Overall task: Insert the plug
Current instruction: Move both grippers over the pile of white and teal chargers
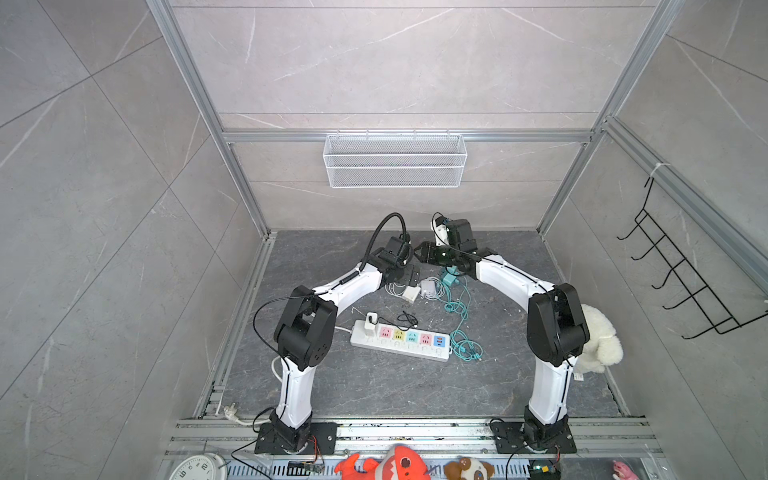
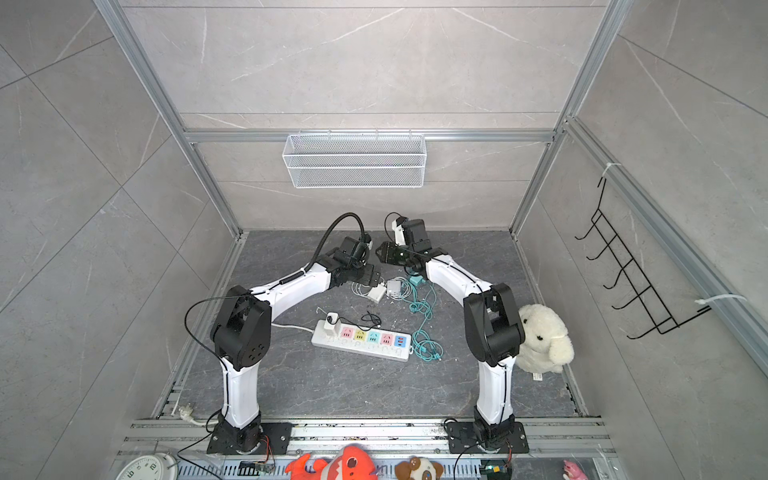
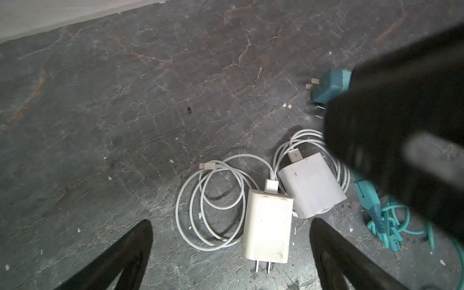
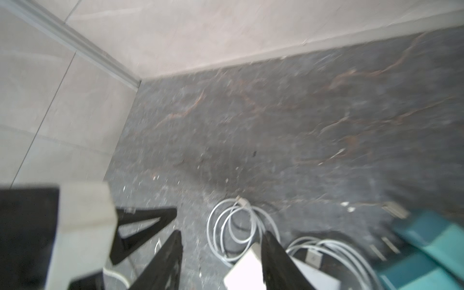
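Observation:
My left gripper is going to close on the pin end (image 1: 409, 298) (image 3: 266, 250) of the white charger plug, the one that lies next to the other white adapter.
A white power strip (image 1: 401, 343) with coloured sockets lies mid-floor, and a white charger (image 1: 371, 324) sits in its left end. Behind it lie loose plugs: a white two-pin charger plug (image 3: 267, 227) with a coiled white cable, a second white adapter (image 3: 311, 184) and a teal plug (image 3: 331, 86) on a teal cable (image 1: 459, 328). My left gripper (image 3: 231, 251) hangs open just above the white two-pin plug, its fingers wide on either side. My right gripper (image 4: 221, 256) hovers close by, open, with only floor, cable and part of the white two-pin plug in view between its fingers (image 4: 278, 258). Both grippers nearly meet in both top views (image 1: 415, 266) (image 2: 376, 264).
A white plush toy (image 1: 598, 336) sits just right of the right arm's elbow. A wire basket (image 1: 395, 160) hangs on the back wall and a black hook rack (image 1: 685, 270) on the right wall. Toys and a clock (image 1: 195, 469) line the front edge.

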Available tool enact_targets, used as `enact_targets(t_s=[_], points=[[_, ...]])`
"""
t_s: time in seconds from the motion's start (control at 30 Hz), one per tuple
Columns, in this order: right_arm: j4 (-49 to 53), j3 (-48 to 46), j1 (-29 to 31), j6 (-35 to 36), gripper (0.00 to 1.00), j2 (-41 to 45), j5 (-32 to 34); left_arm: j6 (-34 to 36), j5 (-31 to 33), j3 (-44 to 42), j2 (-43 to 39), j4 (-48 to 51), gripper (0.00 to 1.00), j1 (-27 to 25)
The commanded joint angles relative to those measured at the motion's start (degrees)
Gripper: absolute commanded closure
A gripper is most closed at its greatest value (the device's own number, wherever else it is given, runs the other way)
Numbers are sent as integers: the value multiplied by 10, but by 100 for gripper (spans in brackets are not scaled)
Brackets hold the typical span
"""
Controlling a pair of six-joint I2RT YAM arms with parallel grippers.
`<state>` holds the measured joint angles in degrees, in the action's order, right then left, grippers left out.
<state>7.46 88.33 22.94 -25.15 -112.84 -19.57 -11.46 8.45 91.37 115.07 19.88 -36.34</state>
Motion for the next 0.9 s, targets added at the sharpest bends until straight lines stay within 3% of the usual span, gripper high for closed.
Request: enact_targets(t_s=[0.0, 0.4, 0.5, 0.87], points=[[31, -38, -3, 19, 48, 39, -24, -40, 29, 13, 7, 38, 0, -3], [108, -213, -4, -14, 49, 224, 19, -124, 6, -28, 13, 40, 1, -40], [128, -236, -3, -9, 49, 263, 35, -138, 7, -36, 20, 39, 5, -50], [202, -300, -14, -6, 51, 361, 58, -137, 28, -45, 41, 24, 12, -59]])
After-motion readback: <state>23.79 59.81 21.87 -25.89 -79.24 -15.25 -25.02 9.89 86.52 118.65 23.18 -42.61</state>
